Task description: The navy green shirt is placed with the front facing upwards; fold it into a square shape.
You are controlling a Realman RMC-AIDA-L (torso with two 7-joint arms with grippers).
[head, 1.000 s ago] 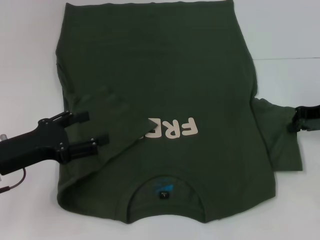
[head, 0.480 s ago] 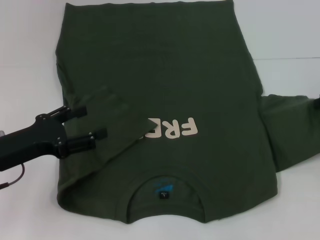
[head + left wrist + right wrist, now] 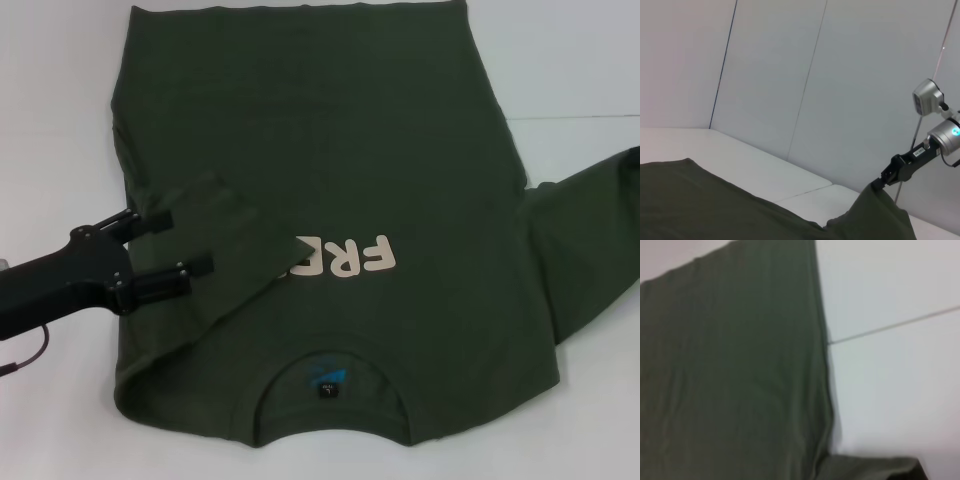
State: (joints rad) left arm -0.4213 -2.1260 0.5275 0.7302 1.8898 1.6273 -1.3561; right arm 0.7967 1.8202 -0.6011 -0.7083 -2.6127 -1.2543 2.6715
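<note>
Next, I release the lifted sleeve's tip with my right gripper on the shirt's body (image 3: 449, 248) beside the letter F.
The navy green shirt (image 3: 330, 150) lies flat on the white table, print (image 3: 345, 258) up and collar (image 3: 330, 385) nearest me. Its left sleeve (image 3: 215, 240) is folded inward over the body, partly covering the print. My left gripper (image 3: 180, 243) hovers open at that folded sleeve, holding nothing. The right sleeve (image 3: 590, 240) is stretched out and raised toward the right edge of the head view. My right gripper (image 3: 879, 183) shows only in the left wrist view, shut on the tip of that lifted sleeve. The right wrist view shows the shirt's side edge (image 3: 730, 365).
White table (image 3: 570, 60) surrounds the shirt, with a seam line (image 3: 570, 117) running along its right part. A pale wall (image 3: 790, 75) stands behind the table in the left wrist view.
The right gripper has pulled the right sleeve outward and upward, leaving the head view at the right. The left gripper has drawn back slightly to the left.
</note>
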